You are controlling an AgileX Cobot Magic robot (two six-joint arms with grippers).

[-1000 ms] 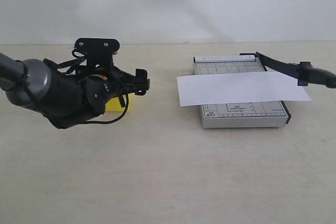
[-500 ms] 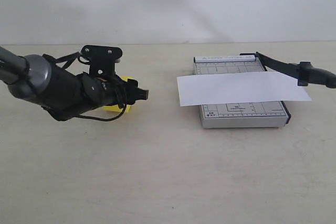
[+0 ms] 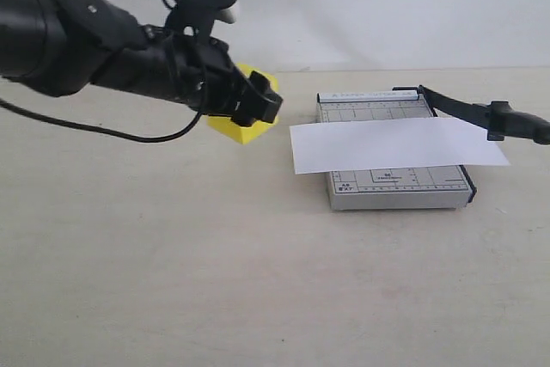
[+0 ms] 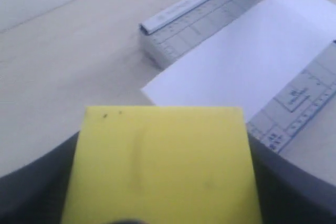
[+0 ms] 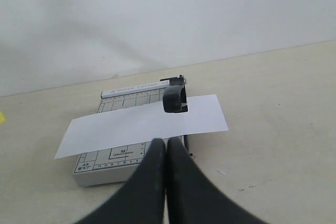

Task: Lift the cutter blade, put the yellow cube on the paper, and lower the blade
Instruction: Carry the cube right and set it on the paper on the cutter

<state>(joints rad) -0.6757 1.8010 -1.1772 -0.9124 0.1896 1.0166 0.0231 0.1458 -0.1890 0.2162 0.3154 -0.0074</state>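
Note:
Next, I let go of the yellow cube with my left gripper on the white paper (image 3: pixel 379 143) (image 4: pixel 252 59) where it crosses the grey gridded cutter base.
The yellow cube (image 3: pixel 241 130) hangs above the table, left of the cutter, with my left gripper (image 3: pixel 260 102) shut on it. It fills the left wrist view as a broad yellow face (image 4: pixel 163 163) between dark fingers (image 4: pixel 31 187). The white paper (image 3: pixel 395 144) lies across the grey gridded cutter base (image 3: pixel 400 187). The black cutter blade (image 3: pixel 468 111) stands raised off the base, angled out to the right, its handle end (image 5: pixel 175 98) out past the paper's right end. My right gripper (image 5: pixel 167 148) is shut on nothing, on the near side of the base (image 5: pixel 105 166).
A beige tabletop (image 3: pixel 215 255) runs back to a white wall (image 3: pixel 361 6). The paper's left end (image 4: pixel 173 85) overhangs the base (image 4: pixel 189 19) on the cube's side.
My left gripper has lifted the yellow cube off the table and carried it up and to the right, toward the cutter. The blade and paper have not moved.

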